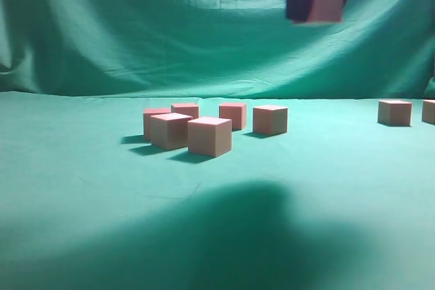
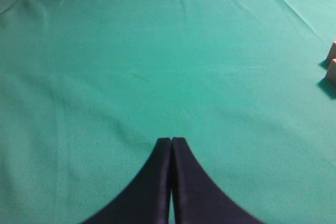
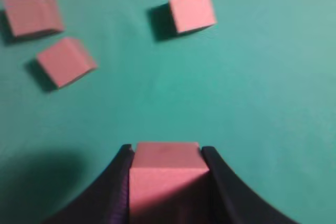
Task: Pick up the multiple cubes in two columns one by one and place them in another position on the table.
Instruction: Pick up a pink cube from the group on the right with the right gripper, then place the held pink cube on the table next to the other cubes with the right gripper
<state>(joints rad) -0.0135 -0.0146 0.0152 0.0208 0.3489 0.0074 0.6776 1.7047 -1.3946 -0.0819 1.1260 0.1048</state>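
Note:
My right gripper has the salmon-pink cube high over the green table. It will let the cube go on the bare cloth [image 1: 259, 153] [image 3: 100, 123] beside the nearest cube of the cluster.
High over the green table [image 1: 81, 188], my right gripper [image 1: 321, 5] is shut on one salmon-pink cube [image 1: 327, 1]. In the right wrist view this cube [image 3: 167, 177] fills the gap between the dark fingers [image 3: 118, 182]. Below, several cubes stand in a loose cluster, the nearest one [image 1: 209, 136] in front and another [image 1: 270, 119] at its right end. Two more cubes [image 1: 395, 112] sit apart at the far right. My left gripper [image 2: 171, 140] is shut on nothing, low over bare cloth, with two cubes [image 2: 331, 72] at that view's right edge.
A draped green backdrop [image 1: 170, 25] rises behind the table. A broad dark shadow [image 1: 251, 229] covers the near cloth. From the right wrist, several cubes lie ahead on the cloth.

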